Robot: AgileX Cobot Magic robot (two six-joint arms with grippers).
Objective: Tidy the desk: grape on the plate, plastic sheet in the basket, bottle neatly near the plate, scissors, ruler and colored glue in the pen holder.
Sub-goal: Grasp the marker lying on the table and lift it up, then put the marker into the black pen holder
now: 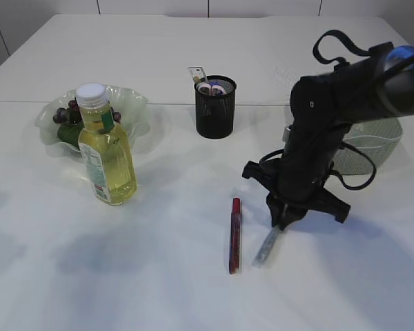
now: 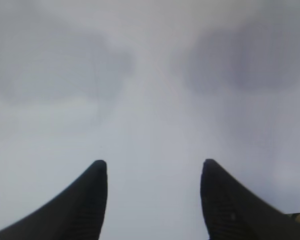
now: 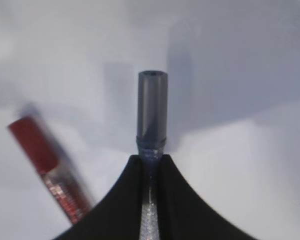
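My right gripper is going to let go of the silver glitter glue pen beside the scissors in the black mesh pen holder [image 1: 221, 89].
My right gripper [image 1: 283, 222] is shut on a silver glitter glue pen [image 1: 267, 248] with a grey cap, its tip low over the table; in the right wrist view the gripper [image 3: 151, 159] pinches the pen [image 3: 152, 107]. A red glitter glue pen [image 1: 234, 234] lies on the table just left of it and also shows in the right wrist view [image 3: 45, 165]. The black mesh pen holder [image 1: 215, 110] holds scissors and a ruler. The yellow bottle [image 1: 107, 148] stands beside the clear plate [image 1: 127, 103] with grapes [image 1: 69, 117]. My left gripper [image 2: 153, 167] is open over bare table.
A pale green basket [image 1: 372, 148] stands at the right, partly hidden behind my right arm. The table's far edge runs along the back.
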